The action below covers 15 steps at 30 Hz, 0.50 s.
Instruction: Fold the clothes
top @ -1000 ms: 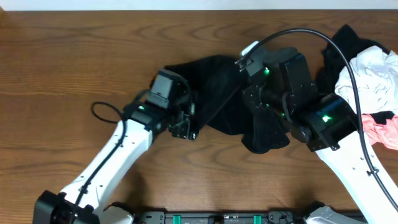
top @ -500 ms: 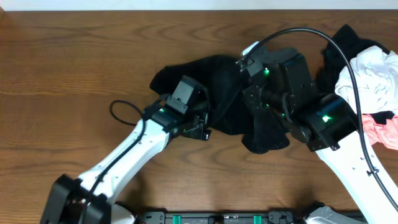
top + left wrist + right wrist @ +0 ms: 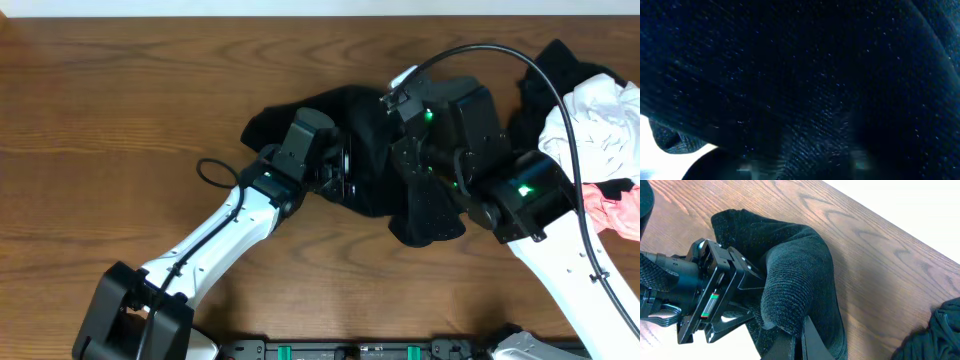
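Note:
The garment's raised fold is over my left gripper in bunched cloth, so next I back it out and take the cloth nearer my right gripper (image 3: 376, 182) before I spread the garment.
A black knit garment (image 3: 355, 125) lies bunched at the table's middle. My right gripper (image 3: 801, 327) is shut on a raised fold of the garment (image 3: 800, 275) and holds it off the wood; in the overhead view the right gripper (image 3: 420, 180) sits over the garment's right part. My left gripper (image 3: 338, 178) is pushed into the garment's left side, under the lifted fold, and its fingers are hidden by cloth. It also shows in the right wrist view (image 3: 715, 297). The left wrist view is filled with dark fabric (image 3: 800, 75).
A pile of other clothes lies at the right edge: a white piece (image 3: 600, 120), a pink piece (image 3: 612, 210) and a black piece (image 3: 550, 70). The wooden table (image 3: 120, 120) shows bare wood on the left and at the back.
My left arm has moved right and away from me, pushing its gripper into the black garment under the raised fold. The right arm and its hold have not moved.

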Motion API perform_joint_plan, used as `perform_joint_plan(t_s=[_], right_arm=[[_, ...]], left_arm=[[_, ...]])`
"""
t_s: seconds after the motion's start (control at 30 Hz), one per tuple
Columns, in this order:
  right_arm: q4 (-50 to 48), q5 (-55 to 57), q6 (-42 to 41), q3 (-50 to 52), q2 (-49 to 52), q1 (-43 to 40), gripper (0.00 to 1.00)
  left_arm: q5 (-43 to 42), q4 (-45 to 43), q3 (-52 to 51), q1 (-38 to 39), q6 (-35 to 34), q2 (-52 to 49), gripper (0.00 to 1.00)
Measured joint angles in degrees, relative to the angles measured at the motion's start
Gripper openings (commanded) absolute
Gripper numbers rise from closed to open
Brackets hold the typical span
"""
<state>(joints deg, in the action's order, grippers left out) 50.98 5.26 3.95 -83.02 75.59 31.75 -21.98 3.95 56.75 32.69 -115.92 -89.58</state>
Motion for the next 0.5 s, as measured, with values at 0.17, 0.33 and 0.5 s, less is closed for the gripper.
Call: perform_joint_plan(t_s=[0.17, 0.33, 0.5], right_arm=[[-0.3, 0.2, 0.0, 0.0, 0.0, 0.0, 0.01], [-0.6, 0.2, 0.0, 0.0, 0.0, 0.0, 0.01], [-0.6, 0.2, 0.0, 0.0, 0.0, 0.0, 0.01]], left_arm=[[-0.1, 1.4, 0.0, 0.0, 3.7, 0.0, 0.55], [-1.4, 6.9, 0.0, 0.0, 6.2, 0.0, 0.64], [-5.7, 16.5, 0.0, 0.0, 6.4, 0.0, 0.77]])
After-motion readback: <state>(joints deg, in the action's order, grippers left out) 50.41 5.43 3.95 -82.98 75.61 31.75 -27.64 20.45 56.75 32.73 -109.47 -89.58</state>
